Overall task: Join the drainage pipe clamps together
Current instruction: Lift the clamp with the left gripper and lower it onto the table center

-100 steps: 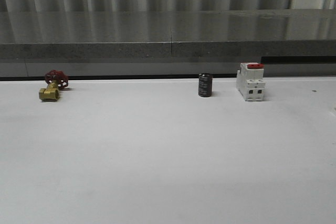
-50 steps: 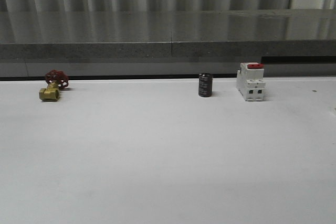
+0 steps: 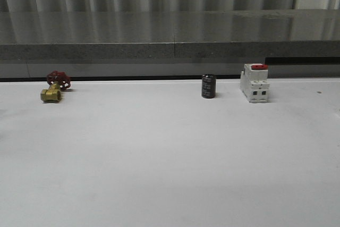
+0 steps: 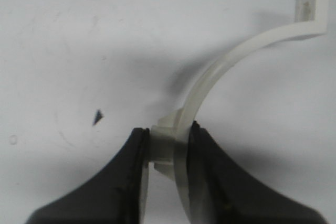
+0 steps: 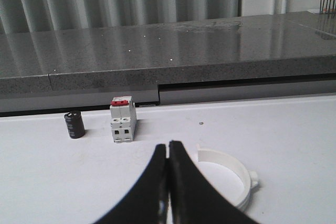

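Observation:
My left gripper is going to release the white clamp on the bare white table (image 3: 101, 137) in front of the brass valve, a little towards the black cylinder.
One white drainage pipe clamp (image 4: 220, 69), a half-ring arc, is pinched near its middle rib by my left gripper (image 4: 169, 145), which is shut on it. The arc curves away from the black fingers (image 4: 215, 177) to a flat end tab (image 4: 310, 4) over the white table. A second white clamp half (image 5: 218, 154) lies flat on the table just behind and beside my right gripper (image 5: 168, 150). That gripper is shut with its fingertips pressed together and holds nothing.
At the far edge of the white table (image 3: 170, 158) stand a brass valve with a red handwheel (image 3: 53, 87), a black cylinder (image 3: 208, 86) and a white breaker with a red top (image 3: 254, 82). A grey stone ledge (image 3: 170, 41) runs behind them.

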Controlling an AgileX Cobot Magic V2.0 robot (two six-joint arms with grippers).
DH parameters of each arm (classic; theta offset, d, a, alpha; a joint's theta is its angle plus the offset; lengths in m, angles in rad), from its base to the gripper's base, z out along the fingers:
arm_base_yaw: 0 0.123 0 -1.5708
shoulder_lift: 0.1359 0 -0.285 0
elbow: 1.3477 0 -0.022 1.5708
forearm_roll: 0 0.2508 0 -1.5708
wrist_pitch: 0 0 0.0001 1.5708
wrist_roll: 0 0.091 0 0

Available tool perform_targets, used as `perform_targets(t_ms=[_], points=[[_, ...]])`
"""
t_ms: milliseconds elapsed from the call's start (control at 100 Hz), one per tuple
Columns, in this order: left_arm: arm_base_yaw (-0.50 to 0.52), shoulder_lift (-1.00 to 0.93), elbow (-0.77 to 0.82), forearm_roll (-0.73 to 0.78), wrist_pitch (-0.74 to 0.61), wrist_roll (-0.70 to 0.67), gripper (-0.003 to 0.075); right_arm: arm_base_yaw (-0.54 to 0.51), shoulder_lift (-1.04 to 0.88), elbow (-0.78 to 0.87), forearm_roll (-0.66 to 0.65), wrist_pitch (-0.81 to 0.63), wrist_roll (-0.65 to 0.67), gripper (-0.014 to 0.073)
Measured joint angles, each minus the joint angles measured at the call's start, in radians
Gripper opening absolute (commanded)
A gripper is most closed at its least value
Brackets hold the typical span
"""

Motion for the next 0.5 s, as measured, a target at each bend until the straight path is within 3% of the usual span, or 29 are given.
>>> perform_targets(t_ms=[220,500], points=[[-0.161,-0.152,0.0,-0.036,0.077,-0.135,-0.0021,0.0,0.0,0.0,0.0,0.0,0.0,-0.0067],[-0.466,-0.165,0.0,0.044,0.058,-0.409,-0.0021,0.0,0.0,0.0,0.0,0.0,0.0,-0.0067]])
